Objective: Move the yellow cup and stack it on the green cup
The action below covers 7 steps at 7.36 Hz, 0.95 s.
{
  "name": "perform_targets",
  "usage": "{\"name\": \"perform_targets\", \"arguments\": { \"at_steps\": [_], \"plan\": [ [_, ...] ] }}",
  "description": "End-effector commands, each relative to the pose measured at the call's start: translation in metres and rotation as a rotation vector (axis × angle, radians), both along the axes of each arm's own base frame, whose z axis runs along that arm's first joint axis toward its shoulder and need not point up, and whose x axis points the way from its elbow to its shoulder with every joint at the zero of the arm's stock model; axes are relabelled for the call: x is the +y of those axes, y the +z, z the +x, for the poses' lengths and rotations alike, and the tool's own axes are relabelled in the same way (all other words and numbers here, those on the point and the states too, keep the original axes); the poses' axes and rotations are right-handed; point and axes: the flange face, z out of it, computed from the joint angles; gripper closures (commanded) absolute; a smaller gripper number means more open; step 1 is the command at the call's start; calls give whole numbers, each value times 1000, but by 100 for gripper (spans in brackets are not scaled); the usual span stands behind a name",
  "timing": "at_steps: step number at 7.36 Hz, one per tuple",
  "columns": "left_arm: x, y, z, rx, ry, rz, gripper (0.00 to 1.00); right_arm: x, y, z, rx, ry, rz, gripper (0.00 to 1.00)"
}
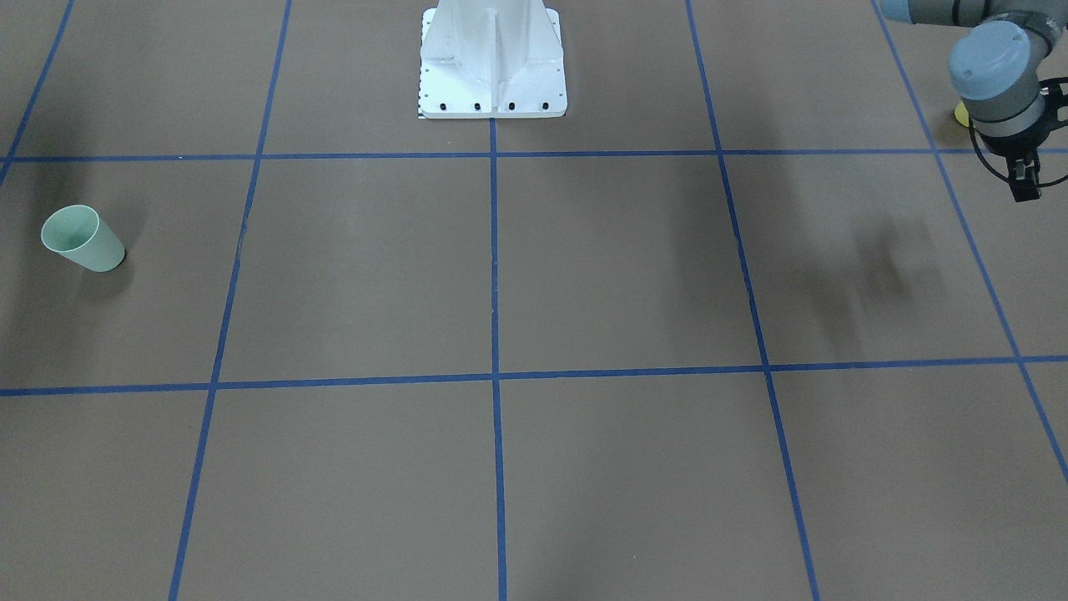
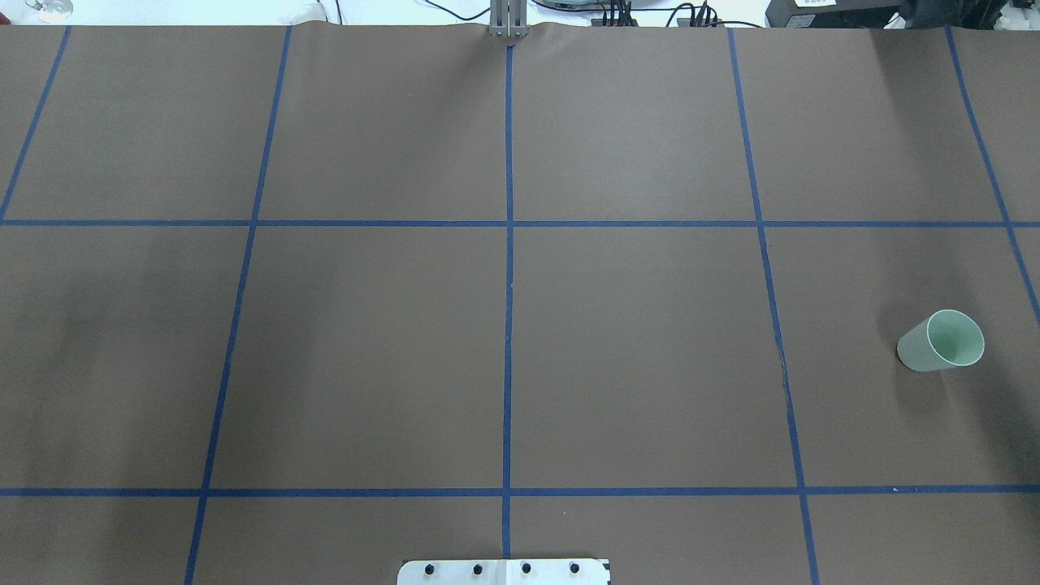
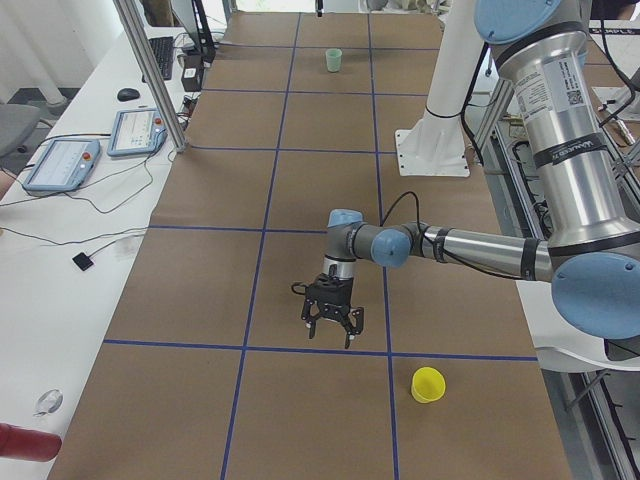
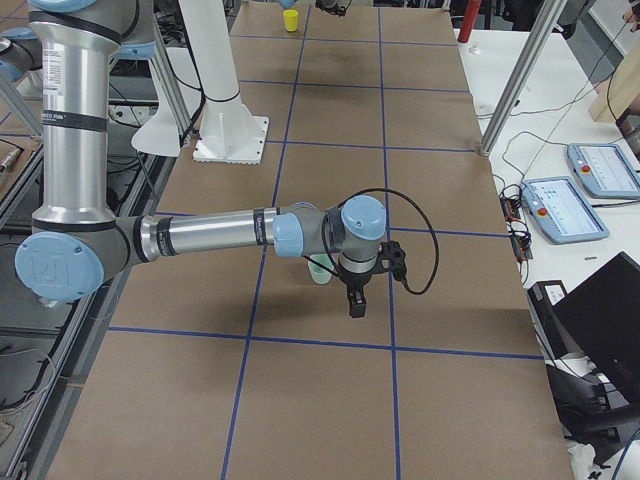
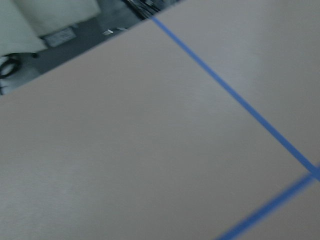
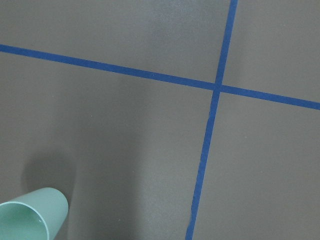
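My left gripper is to close next around the body of the yellow cup [image 1: 964, 113], below the yellow cup's rim.
The yellow cup [image 3: 428, 384] stands upright on the brown table near my left end; in the front-facing view only a sliver of it [image 1: 962, 114] shows behind my left wrist. My left gripper [image 3: 330, 328] hovers above the table a short way from it, fingers spread and empty; it also shows in the front-facing view [image 1: 1025, 179]. The green cup [image 1: 83, 238] stands upright near my right end [image 2: 942, 341]. My right gripper [image 4: 356, 300] hangs high above the table, well apart from the green cup [image 4: 318, 268]; I cannot tell whether it is open. The right wrist view shows the green cup [image 6: 30, 215] at its lower left.
The white robot pedestal [image 1: 492, 58] stands at the table's near-robot edge. Blue tape lines [image 2: 508, 284] grid the brown paper. Side benches hold control tablets [image 3: 60, 165] [image 4: 585, 200], and metal frame posts [image 3: 150, 70] stand beside them.
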Motion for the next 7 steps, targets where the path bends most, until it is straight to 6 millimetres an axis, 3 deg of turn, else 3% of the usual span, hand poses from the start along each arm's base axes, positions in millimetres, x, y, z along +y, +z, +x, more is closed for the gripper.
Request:
{"name": "perform_targets", "arguments": {
  "at_steps": [1,4,6,7],
  "plan": [
    [45,2,25,-161,-151,-113,2,0,-7,-1,0,-3,16,1],
    [101,37,66,-300,-271,-170,2,0,-7,-4,6,-12,20,1],
    [114,74,64,-375,-269,-214,2,1,-10,-4,8,-11,27,1],
    [115,82,63,-389,-267,-217,2,1,-11,-4,8,-12,31,1]
  ]
}}
